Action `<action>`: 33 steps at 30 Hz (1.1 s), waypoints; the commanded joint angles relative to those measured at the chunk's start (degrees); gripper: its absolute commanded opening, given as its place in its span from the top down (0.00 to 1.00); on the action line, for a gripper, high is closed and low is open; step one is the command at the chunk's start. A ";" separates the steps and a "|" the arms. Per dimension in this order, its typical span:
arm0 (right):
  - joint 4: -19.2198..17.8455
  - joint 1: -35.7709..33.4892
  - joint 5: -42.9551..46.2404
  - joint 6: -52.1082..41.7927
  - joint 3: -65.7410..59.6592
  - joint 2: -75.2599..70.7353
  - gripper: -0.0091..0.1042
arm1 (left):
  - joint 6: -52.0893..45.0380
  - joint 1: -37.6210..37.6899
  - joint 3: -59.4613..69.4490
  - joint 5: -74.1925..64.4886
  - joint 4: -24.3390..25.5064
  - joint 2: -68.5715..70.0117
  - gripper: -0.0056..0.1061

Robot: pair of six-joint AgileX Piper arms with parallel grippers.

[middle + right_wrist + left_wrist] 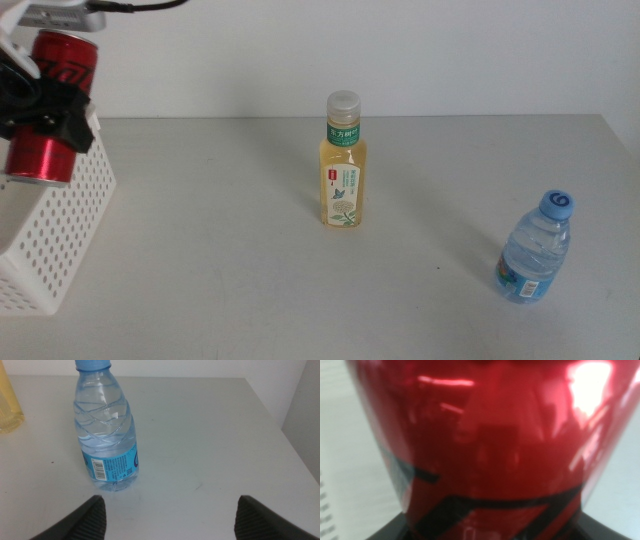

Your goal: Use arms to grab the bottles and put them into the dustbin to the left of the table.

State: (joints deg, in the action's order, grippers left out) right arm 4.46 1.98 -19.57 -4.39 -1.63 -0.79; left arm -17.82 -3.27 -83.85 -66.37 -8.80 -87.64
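Next, my left gripper lets go of the red soda can inside the white dustbin (pixel 22 209), beside the dustbin's side nearest the tea bottle.
My left gripper (pixel 48 112) is shut on the red soda can (pixel 62 62) and holds it, slightly tilted, in the air over the white perforated dustbin (pixel 60 235) at the table's left edge. The can (pixel 490 445) fills the left wrist view. The yellow tea bottle (pixel 343 165) stands upright at the middle of the table (pixel 230 290). The clear blue-capped water bottle (pixel 537 250) stands at the front right. My right gripper (pixel 175 520) is open and empty, out of the middle view, just short of the water bottle (pixel 105 435) and offset to one side of it.
The right wrist view shows a sliver of the tea bottle (pixel 7 405) beyond the water bottle, and the table's right edge (pixel 280 425). A white wall runs behind the table.
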 commanded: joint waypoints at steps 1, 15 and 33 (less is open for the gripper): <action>-0.28 0.00 4.12 -0.33 0.55 -1.24 0.34 | -1.13 -3.52 -7.14 -2.54 -0.90 -0.53 0.90; -0.28 0.00 4.12 -0.33 0.55 -1.24 0.34 | -3.73 -16.45 -13.75 -5.89 5.79 -8.77 0.96; -0.28 0.00 4.12 -0.33 0.55 -1.24 0.34 | -3.07 -17.31 -13.75 -6.35 5.93 -24.50 0.96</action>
State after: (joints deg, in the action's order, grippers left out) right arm 4.46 1.98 -19.57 -4.39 -1.63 -0.79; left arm -21.66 -20.65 -95.51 -70.82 -2.41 -115.21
